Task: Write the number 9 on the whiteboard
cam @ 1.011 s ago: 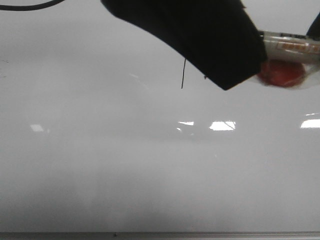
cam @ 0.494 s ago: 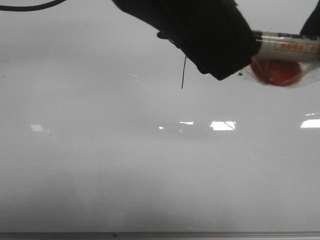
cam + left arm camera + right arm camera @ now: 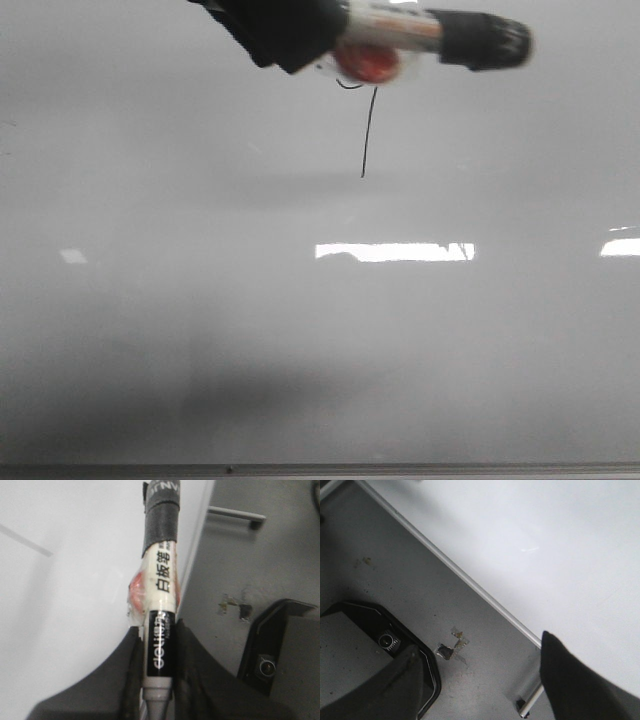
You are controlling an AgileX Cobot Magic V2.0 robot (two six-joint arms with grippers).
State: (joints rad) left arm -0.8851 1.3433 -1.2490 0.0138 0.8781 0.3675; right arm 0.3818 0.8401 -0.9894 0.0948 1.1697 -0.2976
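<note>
The robot's left gripper needs to release the marker on the whiteboard's bare far side area (image 3: 26, 80), past the small glare patch. The marker is now held in the air above the board's near edge.
The whiteboard (image 3: 300, 330) fills the front view. On it is the number 9 (image 3: 367, 130): its thin black tail shows, and its loop is mostly hidden behind the marker. My left gripper (image 3: 315, 45) is in the air above the board's near edge, shut on the white marker pen (image 3: 400, 25), whose black end (image 3: 485, 40) points right. In the left wrist view the jaws (image 3: 159, 680) clamp the marker (image 3: 161, 590) over the whiteboard (image 3: 65, 580). My right gripper (image 3: 480, 685) is open and empty, off the board, above the grey floor. It is out of the front view.
The board's thin grey frame edge runs along the front (image 3: 320, 468) and shows in both wrist views (image 3: 197, 545) (image 3: 470, 582). A black housing with a small lens stands on the floor beside the board (image 3: 280, 650) (image 3: 380, 630). A red blob (image 3: 365, 62) sticks to the marker.
My left gripper has moved up and to the left with the marker, uncovering more of the 9's tail. The marker's black end has come into view.
</note>
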